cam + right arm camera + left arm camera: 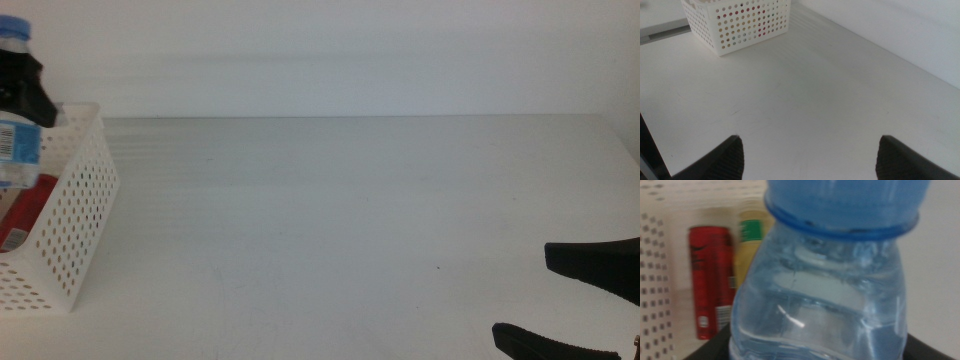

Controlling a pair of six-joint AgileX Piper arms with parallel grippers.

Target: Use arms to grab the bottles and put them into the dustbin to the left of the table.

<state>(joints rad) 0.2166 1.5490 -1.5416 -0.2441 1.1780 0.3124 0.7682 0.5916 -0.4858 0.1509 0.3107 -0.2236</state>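
Note:
My left gripper has the clear bottle, which hangs upright over the basket now. It will let go of it between the red can and the pale-yellow juice bottle inside the white basket (22, 207) (734, 287).
A small clear bottle (14, 145) with a blue cap hangs upright over the white perforated basket (82, 215) at the table's left edge. My left gripper (24, 85) is shut on it. The left wrist view is filled by this bottle (825, 295). Below it, a red can (711, 280) and a pale-yellow juice bottle (747, 245) lie inside the basket (652, 285). A strip of the red can (22, 215) also shows in the middle view. My right gripper (530, 295) waits open at the table's near right, holding nothing.
The white table (350, 220) stretches bare between the basket and the right gripper (810, 150). In the right wrist view the basket (745, 25) stands at the far end of the table, close to the table's edge (665, 30).

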